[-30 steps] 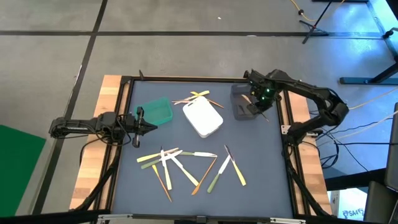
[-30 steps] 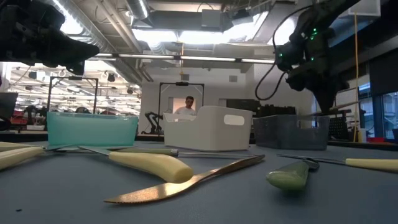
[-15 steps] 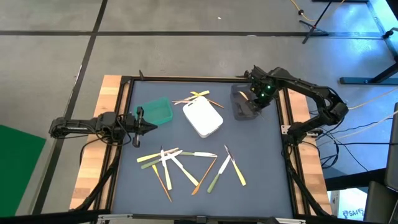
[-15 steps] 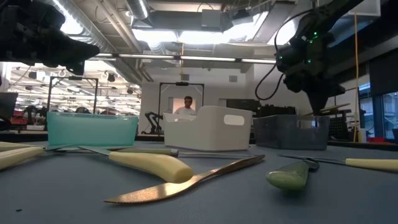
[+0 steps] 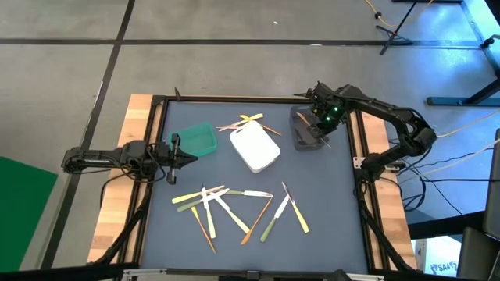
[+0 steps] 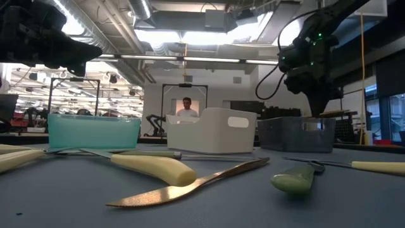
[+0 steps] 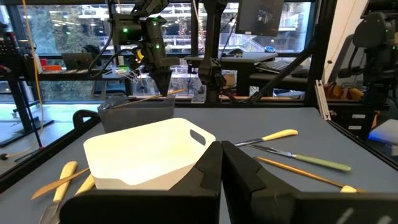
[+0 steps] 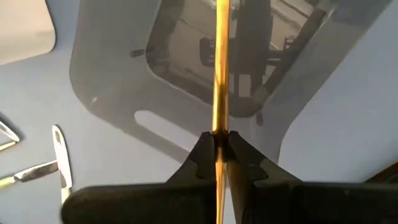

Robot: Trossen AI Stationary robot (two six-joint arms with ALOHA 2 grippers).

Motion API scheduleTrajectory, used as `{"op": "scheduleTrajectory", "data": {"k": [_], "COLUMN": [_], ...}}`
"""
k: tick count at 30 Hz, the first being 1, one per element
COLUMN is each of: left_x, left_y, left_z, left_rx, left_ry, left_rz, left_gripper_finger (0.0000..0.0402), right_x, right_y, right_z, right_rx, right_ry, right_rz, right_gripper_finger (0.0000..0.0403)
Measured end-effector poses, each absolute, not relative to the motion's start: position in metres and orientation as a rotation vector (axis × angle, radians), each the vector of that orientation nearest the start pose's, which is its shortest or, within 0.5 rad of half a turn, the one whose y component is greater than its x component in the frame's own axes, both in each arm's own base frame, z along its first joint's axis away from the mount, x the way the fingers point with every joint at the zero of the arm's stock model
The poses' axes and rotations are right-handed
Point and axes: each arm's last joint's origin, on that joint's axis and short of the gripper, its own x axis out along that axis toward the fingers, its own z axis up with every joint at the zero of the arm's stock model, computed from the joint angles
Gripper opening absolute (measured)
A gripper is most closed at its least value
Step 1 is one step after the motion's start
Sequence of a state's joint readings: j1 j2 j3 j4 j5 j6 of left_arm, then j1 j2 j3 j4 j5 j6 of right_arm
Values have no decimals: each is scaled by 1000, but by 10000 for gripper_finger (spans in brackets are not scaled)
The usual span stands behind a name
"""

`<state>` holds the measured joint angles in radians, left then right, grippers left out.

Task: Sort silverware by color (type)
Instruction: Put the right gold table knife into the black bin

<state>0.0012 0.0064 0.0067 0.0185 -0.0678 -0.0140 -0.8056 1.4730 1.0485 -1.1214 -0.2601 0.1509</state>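
Note:
I will let go of the orange-brown utensil with my right gripper over the grey container (image 5: pixel 309 131) (image 8: pixel 217 71), near the height of its rim, so that it drops in. The utensil now hangs over the grey container.
My right gripper (image 5: pixel 316 127) hangs over the grey container (image 5: pixel 307 134) at the far right, shut on a thin orange-brown utensil (image 8: pixel 218 56). More silverware in pale yellow, light green, orange-brown and silver lies scattered flat on the near half of the mat (image 5: pixel 234 207). A few more pieces (image 5: pixel 248 120) lie behind the white container (image 5: pixel 255 148). My left gripper (image 5: pixel 187 160) waits shut at the table's left side, beside the green container (image 5: pixel 195 140). My right gripper pinches the orange-brown utensil's thin shaft (image 8: pixel 217 121) between its two fingertips. The fingers come from above, pointing steeply down, and lie across the utensil. It sticks out roughly level (image 6: pixel 336 113), lifted clear above the grey container's rim.
The green, white and grey containers stand in a row across the far half of the mat. A raised black frame (image 5: pixel 355 156) borders the mat. Bare mat (image 5: pixel 320 187) lies between the containers and the scattered utensils. A person (image 6: pixel 186 107) stands in the room behind the table.
My right gripper has tipped more steeply downward over the grey container. The orange-brown utensil stays in its fingers and has swung in over the container.

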Motion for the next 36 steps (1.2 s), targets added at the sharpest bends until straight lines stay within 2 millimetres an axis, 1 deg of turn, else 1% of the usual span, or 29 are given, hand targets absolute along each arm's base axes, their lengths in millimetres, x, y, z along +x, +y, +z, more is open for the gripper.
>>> {"op": "scheduleTrajectory", "data": {"k": [6, 11, 28, 31, 36], "left_x": [98, 98, 98, 98, 98], "left_y": [2, 2, 2, 2, 2], "left_z": [167, 167, 167, 167, 167], "left_rx": [-15, -15, -15, -15, -15], "left_ry": [-20, -20, -20, -20, -20], "left_rz": [69, 69, 68, 68, 68], "left_gripper_finger": [0, 0, 0, 0, 0], "right_x": [181, 184, 184, 184, 184], "right_y": [-178, -181, -181, -182, -182], "right_z": [210, 202, 201, 201, 201], "right_rx": [918, 927, 924, 923, 924], "right_ry": [1370, 1392, 1392, 1392, 1391], "right_rz": [-514, -511, -515, -515, -516], "right_gripper_finger": [3, 3, 3, 16, 70]}}
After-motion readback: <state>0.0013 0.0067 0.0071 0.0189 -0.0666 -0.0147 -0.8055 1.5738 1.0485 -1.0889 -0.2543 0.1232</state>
